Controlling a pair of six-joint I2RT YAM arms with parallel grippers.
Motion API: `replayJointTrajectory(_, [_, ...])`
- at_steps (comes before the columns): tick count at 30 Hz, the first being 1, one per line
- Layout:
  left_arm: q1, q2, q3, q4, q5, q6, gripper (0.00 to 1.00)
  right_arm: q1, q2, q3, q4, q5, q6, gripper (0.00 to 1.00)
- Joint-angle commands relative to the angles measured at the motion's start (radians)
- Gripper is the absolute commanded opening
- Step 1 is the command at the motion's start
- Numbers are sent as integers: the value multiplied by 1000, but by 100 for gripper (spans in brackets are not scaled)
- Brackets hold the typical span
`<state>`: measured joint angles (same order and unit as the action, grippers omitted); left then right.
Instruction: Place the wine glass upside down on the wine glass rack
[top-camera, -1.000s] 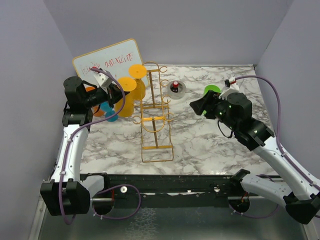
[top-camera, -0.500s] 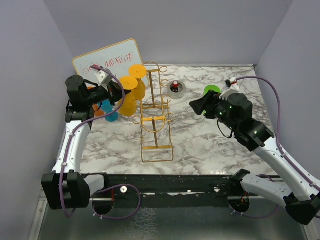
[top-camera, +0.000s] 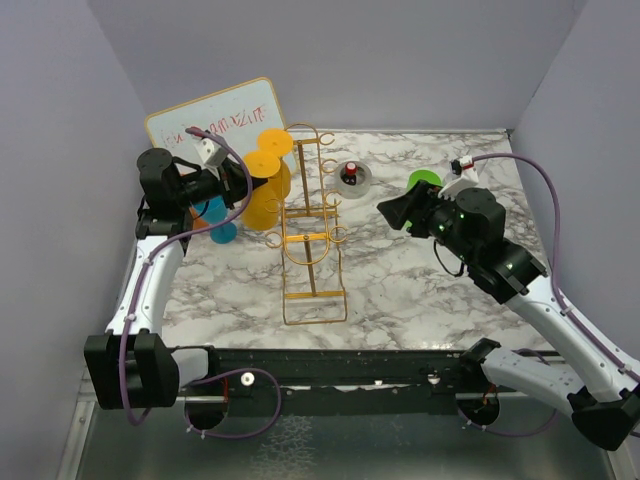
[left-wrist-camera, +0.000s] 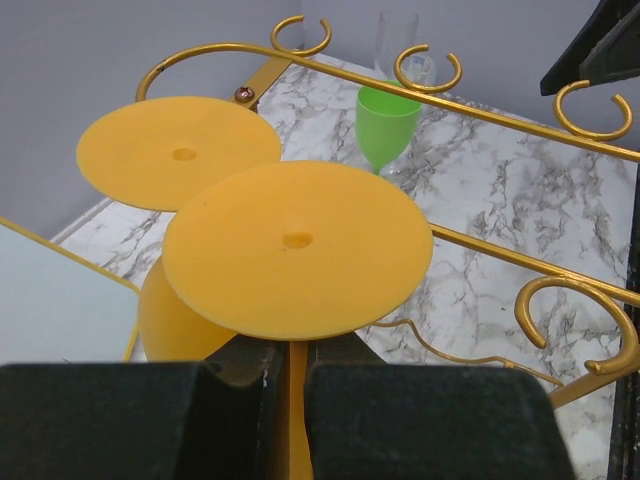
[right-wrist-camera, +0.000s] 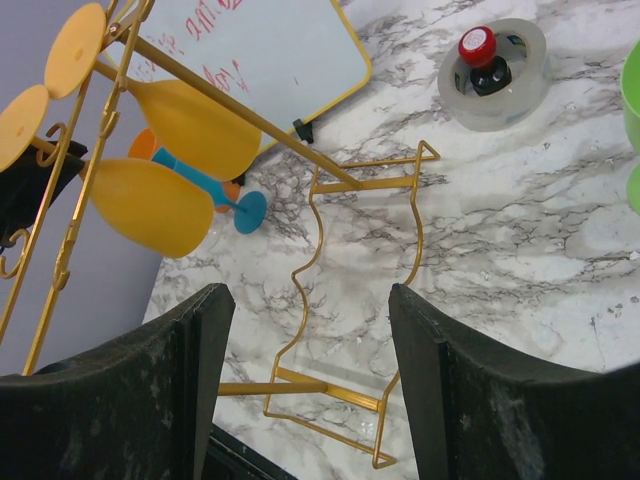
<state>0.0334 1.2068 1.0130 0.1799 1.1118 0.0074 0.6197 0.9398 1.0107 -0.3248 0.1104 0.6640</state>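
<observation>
My right gripper is to go to the green glass next and close on the glass's rim (top-camera: 409, 181) (right-wrist-camera: 624, 88), on the side that faces the gold wine glass rack.
My left gripper (top-camera: 242, 184) is shut on the stem of a yellow wine glass (top-camera: 262, 166), held upside down with its flat foot on top, just left of the gold wine glass rack (top-camera: 312, 232). In the left wrist view the foot (left-wrist-camera: 298, 245) fills the middle and the stem runs down between my fingers (left-wrist-camera: 420, 420). A second yellow glass (left-wrist-camera: 178, 150) hangs upside down on the rack's top arm, right beside the held one. The right gripper (top-camera: 388, 212) hovers open to the right of the rack, holding nothing; its view looks down on the rack's wire base (right-wrist-camera: 345, 300).
A blue glass (top-camera: 216, 226) and an orange one stand behind the left arm, in front of a leaning whiteboard (top-camera: 215, 120). A green glass (top-camera: 425, 180) and a clear glass (left-wrist-camera: 396, 40) stand right of the rack. A tape roll (top-camera: 353, 177) holding a red-capped item lies behind it.
The left arm has carried the yellow glass a little to the right, closer to the rack and the hung glass. The right arm has stayed put.
</observation>
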Motion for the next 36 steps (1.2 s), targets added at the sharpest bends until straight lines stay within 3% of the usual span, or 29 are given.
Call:
replayJointTrajectory(1, [-20, 1, -7, 41, 17, -4, 0, -1, -17, -27, 40, -22, 8, 69])
replayJointTrajectory(32, [-66, 20, -31, 40, 51, 1, 0, -1, -23, -38, 59, -22, 11, 69])
replayJointTrajectory(36, [-66, 14, -44, 36, 33, -4, 10, -1, -25, -40, 59, -23, 13, 69])
